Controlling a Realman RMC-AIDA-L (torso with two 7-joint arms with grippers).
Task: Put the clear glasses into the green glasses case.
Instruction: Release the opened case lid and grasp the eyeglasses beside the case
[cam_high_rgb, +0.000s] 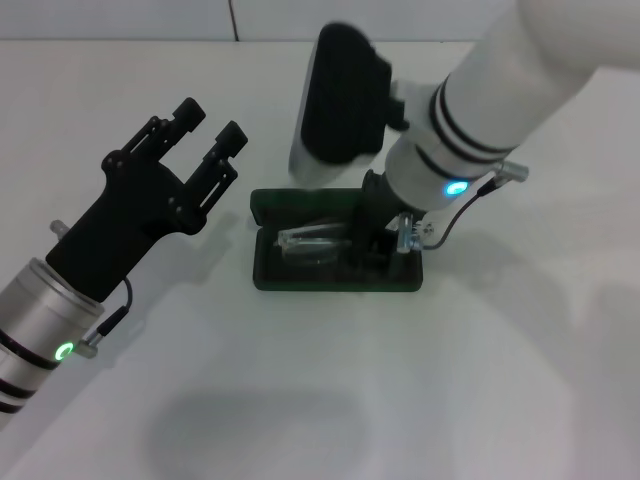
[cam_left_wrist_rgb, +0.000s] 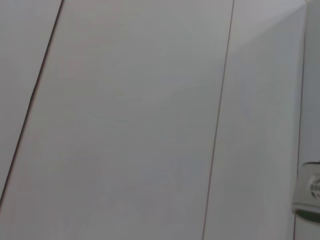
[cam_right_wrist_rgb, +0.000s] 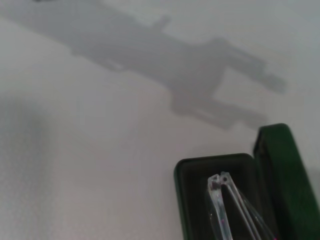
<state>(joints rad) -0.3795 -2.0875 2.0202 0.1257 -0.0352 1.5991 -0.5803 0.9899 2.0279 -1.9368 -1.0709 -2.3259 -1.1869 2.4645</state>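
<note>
My right gripper will let go of the clear glasses inside the open green case (cam_high_rgb: 336, 260), and they will end up on the lid's side.
The green glasses case (cam_high_rgb: 335, 282) lies open at the middle of the white table, its lid (cam_high_rgb: 290, 203) folded back on the far side. The clear glasses (cam_high_rgb: 312, 243) are held folded in my right gripper over the dark lining. The right wrist view shows the same case (cam_right_wrist_rgb: 186, 172) with the clear glasses (cam_right_wrist_rgb: 225, 200) sticking up in it. My right gripper (cam_high_rgb: 376, 248) reaches down into the case's right end, at the end of the glasses. My left gripper (cam_high_rgb: 210, 126) hovers open to the left of the case, holding nothing.
The white table (cam_high_rgb: 330, 400) carries only the case. The black block of the right wrist (cam_high_rgb: 340, 95) hangs over the far side of the case. The left wrist view shows only pale surface with thin seams and a white arm part (cam_left_wrist_rgb: 307, 192).
</note>
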